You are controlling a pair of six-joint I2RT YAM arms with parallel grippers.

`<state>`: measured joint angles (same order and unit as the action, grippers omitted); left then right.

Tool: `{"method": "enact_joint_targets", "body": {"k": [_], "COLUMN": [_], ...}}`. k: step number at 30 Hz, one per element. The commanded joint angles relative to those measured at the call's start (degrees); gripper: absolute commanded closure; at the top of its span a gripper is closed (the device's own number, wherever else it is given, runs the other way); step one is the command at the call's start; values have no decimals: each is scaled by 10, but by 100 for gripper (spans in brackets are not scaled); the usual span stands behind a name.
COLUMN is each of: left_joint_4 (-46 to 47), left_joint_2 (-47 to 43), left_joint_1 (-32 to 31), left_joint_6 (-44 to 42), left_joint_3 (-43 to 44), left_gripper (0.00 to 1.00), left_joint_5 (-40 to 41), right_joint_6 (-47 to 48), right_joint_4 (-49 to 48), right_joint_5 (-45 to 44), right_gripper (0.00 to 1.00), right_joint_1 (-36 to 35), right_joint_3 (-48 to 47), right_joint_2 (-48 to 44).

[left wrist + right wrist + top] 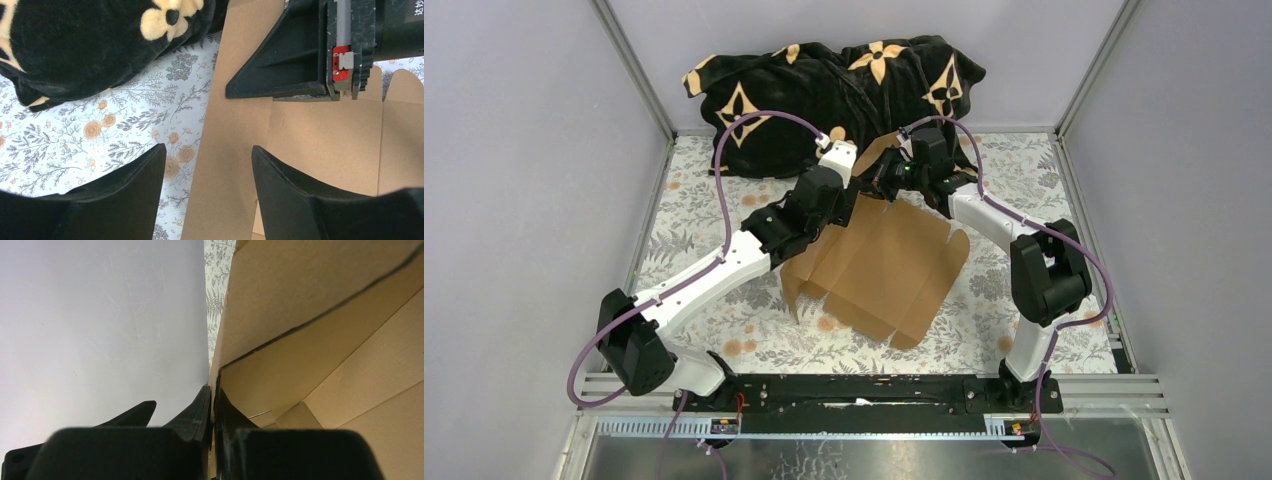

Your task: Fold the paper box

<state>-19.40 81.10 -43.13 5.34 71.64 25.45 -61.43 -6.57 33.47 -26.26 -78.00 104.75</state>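
Observation:
My left gripper's fingers straddle the broad side of the raised flap, so my left gripper should back off, tilt, and pinch the flap's loose edge point(266, 129).
The paper box point(884, 265) is a flat brown die-cut cardboard sheet lying mid-table, with its far flap point(876, 150) lifted. My right gripper point(882, 172) is shut on the edge of that raised flap point(300, 295); in the right wrist view the jaws point(212, 400) pinch the thin cardboard edge. My left gripper point(854, 182) hovers just left of it, open. In the left wrist view its fingers point(135, 190) straddle a cardboard strip point(235, 150) without touching it, and the right gripper point(300, 65) shows at the top right.
A black blanket with tan flower shapes point(824, 90) is heaped against the back wall, close behind both grippers. A floral cloth point(704, 210) covers the table. Grey walls and metal frame posts point(639, 75) close in the sides.

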Motion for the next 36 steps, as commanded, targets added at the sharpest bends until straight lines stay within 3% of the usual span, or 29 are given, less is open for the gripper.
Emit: {"method": "enact_joint_targets", "body": {"k": [1,6,10,19,22,25,29,31,32,36], "left_joint_4": [5,16,30,5,10,12,4,-2,-5,-8], "left_joint_2": [-13,-37,-70,-66,-65,-67,-65,-62,-60,-49], "left_joint_1": [-9,-19,-18,-12,-14,-16,-25,-31,-34,-49], "left_joint_6": [-3,-2,4,-3,-13,-24,-38,-39,-39,-50], "left_joint_3": [0,-37,-59,-23,-23,-21,-14,-12,-9,-11], "left_gripper": [31,34,2,1,9,25,66,81,86,86], "left_joint_5": [5,58,52,-1,-3,-9,2,8,8,27], "right_joint_6": [7,3,3,-7,-9,-12,-22,-27,-28,-34], "right_joint_4": [-26,-20,-22,-33,-32,-33,-47,-52,-54,-63], "right_joint_5": [-8,-13,-12,-11,-13,-14,-10,-9,-8,-5], "right_gripper": [95,95,96,96,95,96,96,96,96,96], "right_joint_1": [-7,-7,-7,-7,-7,-7,-7,-7,-7,-7], "right_joint_3": [-2,-6,-2,7,10,15,19,21,21,25], "right_joint_2": [-1,0,0,1,-1,1,6,8,9,11]}}
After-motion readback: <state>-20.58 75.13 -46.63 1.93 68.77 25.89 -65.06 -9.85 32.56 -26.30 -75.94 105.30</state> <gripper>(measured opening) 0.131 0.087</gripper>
